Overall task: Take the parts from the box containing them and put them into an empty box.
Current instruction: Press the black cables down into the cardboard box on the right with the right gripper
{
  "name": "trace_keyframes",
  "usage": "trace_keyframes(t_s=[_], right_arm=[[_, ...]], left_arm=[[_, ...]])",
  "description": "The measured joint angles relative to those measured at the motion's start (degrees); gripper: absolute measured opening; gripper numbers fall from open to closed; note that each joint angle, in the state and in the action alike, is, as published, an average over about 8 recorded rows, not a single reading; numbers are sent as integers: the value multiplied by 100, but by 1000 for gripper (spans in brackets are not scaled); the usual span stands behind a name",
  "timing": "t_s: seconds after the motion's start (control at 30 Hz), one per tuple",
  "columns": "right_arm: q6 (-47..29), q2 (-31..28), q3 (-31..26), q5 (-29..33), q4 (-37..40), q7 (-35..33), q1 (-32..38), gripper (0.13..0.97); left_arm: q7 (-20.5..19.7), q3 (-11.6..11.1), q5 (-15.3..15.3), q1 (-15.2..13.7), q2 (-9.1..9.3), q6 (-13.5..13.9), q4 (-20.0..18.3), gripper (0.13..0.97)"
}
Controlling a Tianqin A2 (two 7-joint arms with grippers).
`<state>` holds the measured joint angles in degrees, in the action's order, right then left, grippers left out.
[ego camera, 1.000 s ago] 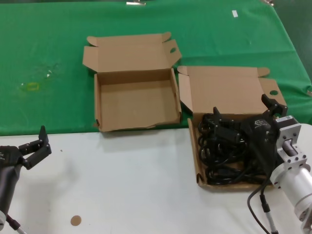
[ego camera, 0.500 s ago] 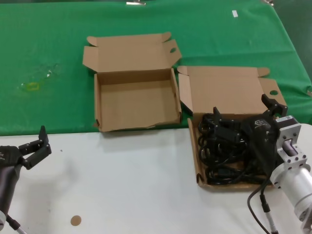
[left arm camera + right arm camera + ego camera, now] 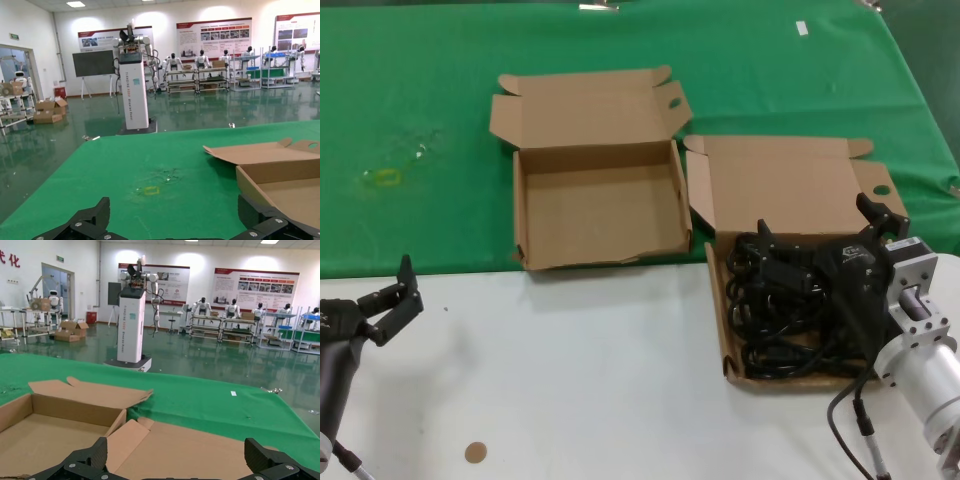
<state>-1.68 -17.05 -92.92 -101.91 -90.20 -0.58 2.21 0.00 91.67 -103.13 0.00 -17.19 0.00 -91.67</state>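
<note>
My right gripper needs to close on the middle of the central bundle (image 3: pixel 827 299) of black power cords, between the lid-side and near-side cords in their box.
The black power cords (image 3: pixel 770 310) lie tangled in the right cardboard box (image 3: pixel 718 305), whose raised lid (image 3: pixel 790 185) has a round hole. My right gripper (image 3: pixel 820 228) is open just above the cords, in front of that lid, and holds nothing. The right wrist view shows its open gripper (image 3: pixel 175 462) facing the lid (image 3: pixel 200 445). The empty box (image 3: pixel 600 215), its lid holed with an oval (image 3: pixel 673 103), stands open to the left, and shows in the left wrist view (image 3: pixel 287 182). My left gripper (image 3: pixel 392 305) is open and empty at the table's left.
The boxes sit where the green cloth (image 3: pixel 420 90) meets the white table (image 3: pixel 570 380). A small brown disc (image 3: pixel 475 452) lies on the white table near the front. A yellowish mark (image 3: pixel 387 177) is on the cloth at far left.
My left gripper has shifted very slightly. The right gripper, the cords and both boxes have not moved.
</note>
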Motion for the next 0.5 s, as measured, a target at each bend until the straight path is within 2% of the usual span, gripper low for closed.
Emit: trace_keyframes(t_s=[0.13, 0.4, 0.5], right_arm=[[0, 0, 0, 0, 0, 0, 0, 966], [30, -18, -30, -14, -18, 18, 0, 966], [93, -64, -95, -54, -43, 50, 6, 966]], left_arm=[[0, 0, 0, 0, 0, 0, 0, 891], [0, 0, 0, 0, 0, 0, 0, 751], [0, 0, 0, 0, 0, 0, 0, 751]])
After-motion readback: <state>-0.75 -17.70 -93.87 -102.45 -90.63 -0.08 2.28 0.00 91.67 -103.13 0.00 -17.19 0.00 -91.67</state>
